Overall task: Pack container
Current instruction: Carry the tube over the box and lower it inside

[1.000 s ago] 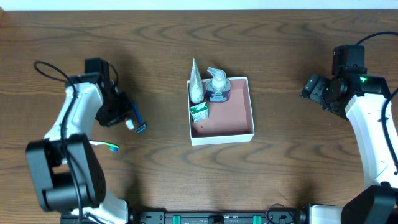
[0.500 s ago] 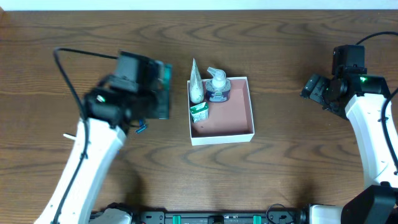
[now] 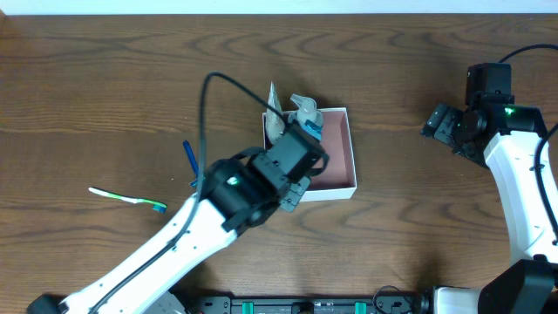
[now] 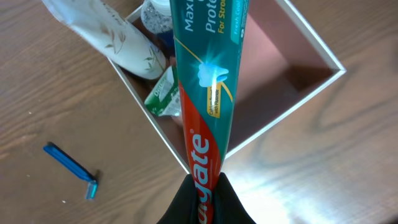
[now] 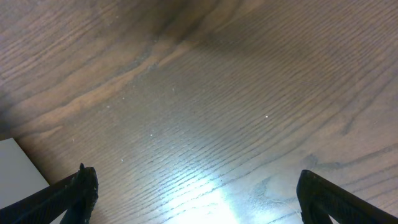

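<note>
My left gripper is going to put the toothpaste tube down on the box's pink bottom along the box's near side (image 3: pixel 323 174) (image 4: pixel 260 98).
The container (image 3: pixel 340 188) is a white-walled box with a pink inside at the table's middle. It also shows in the left wrist view (image 4: pixel 286 112). My left gripper (image 4: pixel 205 199) is shut on a red and teal toothpaste tube (image 4: pixel 208 81) and holds it above the box's left part. In the overhead view the left gripper (image 3: pixel 301 153) covers the box's left side and hides the toothpaste. In the box lie a white tube (image 4: pixel 118 37), a pump bottle (image 3: pixel 307 110) and a small green-white carton (image 4: pixel 163 96). My right gripper (image 3: pixel 440 122) is open and empty at the far right, over bare wood (image 5: pixel 196 193).
A blue razor (image 3: pixel 189 161) lies on the table left of the box, also in the left wrist view (image 4: pixel 69 169). A green and white toothbrush (image 3: pixel 126 198) lies further left.
My left arm has swung from the table's left side over to the box, carrying the toothpaste tube. The razor now lies uncovered on the table. The right arm has not moved.
</note>
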You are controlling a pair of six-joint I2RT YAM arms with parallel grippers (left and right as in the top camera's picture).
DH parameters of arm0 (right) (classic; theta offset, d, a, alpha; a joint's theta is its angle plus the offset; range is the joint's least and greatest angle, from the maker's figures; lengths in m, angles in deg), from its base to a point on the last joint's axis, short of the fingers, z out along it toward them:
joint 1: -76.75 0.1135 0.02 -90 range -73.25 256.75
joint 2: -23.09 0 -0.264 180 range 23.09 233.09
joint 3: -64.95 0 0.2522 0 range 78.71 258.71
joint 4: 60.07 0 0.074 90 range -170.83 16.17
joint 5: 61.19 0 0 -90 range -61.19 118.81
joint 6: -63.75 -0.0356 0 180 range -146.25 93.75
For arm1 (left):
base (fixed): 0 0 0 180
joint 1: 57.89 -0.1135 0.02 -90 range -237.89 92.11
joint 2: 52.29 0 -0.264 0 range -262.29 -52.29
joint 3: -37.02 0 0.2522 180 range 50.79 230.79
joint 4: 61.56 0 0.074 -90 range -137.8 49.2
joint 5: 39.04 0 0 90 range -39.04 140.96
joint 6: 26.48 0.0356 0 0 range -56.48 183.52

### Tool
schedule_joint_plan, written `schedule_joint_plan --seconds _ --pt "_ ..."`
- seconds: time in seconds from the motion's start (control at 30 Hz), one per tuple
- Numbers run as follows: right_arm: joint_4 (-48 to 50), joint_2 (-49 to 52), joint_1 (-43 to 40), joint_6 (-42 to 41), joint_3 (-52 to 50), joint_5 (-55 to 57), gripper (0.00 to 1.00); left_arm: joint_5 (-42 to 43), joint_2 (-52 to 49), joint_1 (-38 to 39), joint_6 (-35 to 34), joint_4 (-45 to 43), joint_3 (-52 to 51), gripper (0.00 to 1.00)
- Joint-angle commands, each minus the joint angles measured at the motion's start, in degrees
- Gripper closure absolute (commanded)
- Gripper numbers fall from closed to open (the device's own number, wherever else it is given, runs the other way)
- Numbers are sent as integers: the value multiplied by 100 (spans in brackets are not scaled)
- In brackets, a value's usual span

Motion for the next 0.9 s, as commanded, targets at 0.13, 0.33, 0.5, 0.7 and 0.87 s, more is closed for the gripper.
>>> schedule_joint_plan --seconds 0.13,0.33,0.5,0.7,0.87 --pt "-4 28 -44 -81 72 35 1 -468 -1027 22 439 -402 -2 93" --pt "-4 28 -44 -81 72 35 1 -466 -1794 22 1342 -487 -2 93" --pt "-4 28 -44 -81 72 35 1 -468 -2124 20 2159 -487 -2 93" --pt "-4 28 -44 -81 72 35 1 -470 -2151 15 3233 -483 -2 94" --pt "-4 28 -44 -81 72 35 1 -468 -2151 15 4179 -487 -2 93"
